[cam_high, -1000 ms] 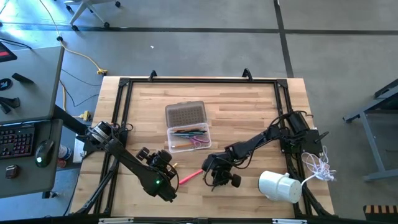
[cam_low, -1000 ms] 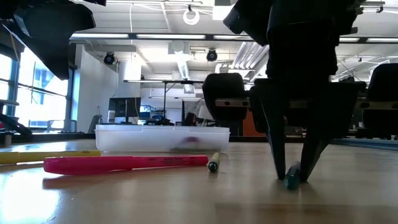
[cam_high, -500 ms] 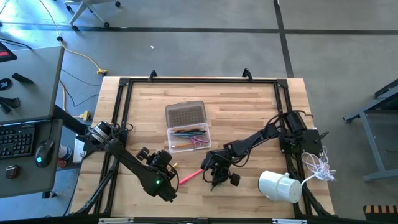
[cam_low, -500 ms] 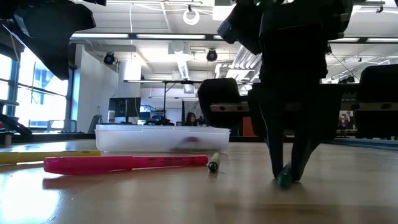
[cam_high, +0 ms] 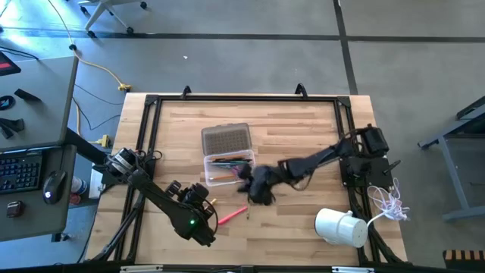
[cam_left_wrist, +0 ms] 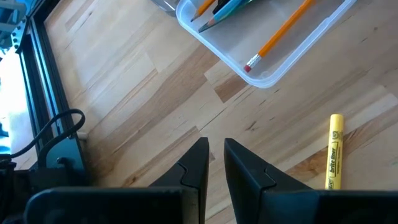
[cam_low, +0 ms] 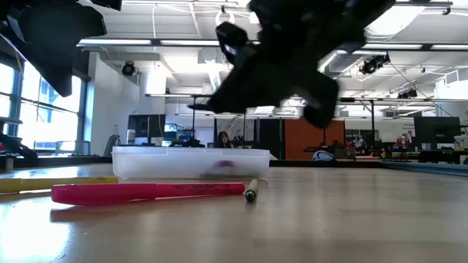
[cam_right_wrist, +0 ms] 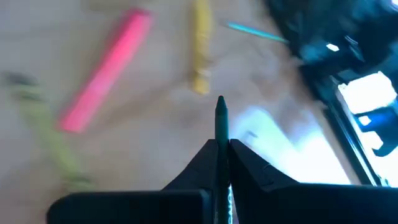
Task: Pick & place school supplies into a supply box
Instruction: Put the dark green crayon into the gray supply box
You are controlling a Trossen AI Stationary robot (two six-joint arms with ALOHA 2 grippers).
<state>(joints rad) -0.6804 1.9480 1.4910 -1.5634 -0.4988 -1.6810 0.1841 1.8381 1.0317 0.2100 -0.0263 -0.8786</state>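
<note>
My right gripper will let go of the dark green crayon, and it will go beside the bunched pencils and pen in the clear supply box [cam_high: 233,164].
The clear supply box [cam_high: 229,168] lies mid-table with pens and pencils inside, and its ribbed lid [cam_high: 226,139] rests flat beyond it. A pink highlighter [cam_high: 231,214] and a yellow highlighter [cam_left_wrist: 334,152] lie on the wood near the box. My right gripper [cam_high: 256,189] hovers at the box's near right corner, shut on a dark green crayon [cam_right_wrist: 220,115]. My left gripper [cam_left_wrist: 215,144] waits low, near the box's near left corner, with a narrow gap between its fingers. My right gripper pinches the dark green crayon between its two fingers. The dark green crayon lies along the fingers, and its tip [cam_right_wrist: 220,107] sticks out ahead of them. The dark green crayon is lifted clear of the table.
A white cylinder [cam_high: 339,226] lies on its side near the table's near right corner, beside a white cord [cam_high: 390,201]. An olive-green crayon [cam_low: 251,193] lies by the pink highlighter [cam_low: 146,192]. A black frame [cam_high: 151,114] borders the table.
My right gripper stood over the dark green crayon near the table's near edge, fingers pointing down on either side of it, and shut on it. It then rose, tipped and swung left toward the box, and the dark green crayon came up clear of the table.
</note>
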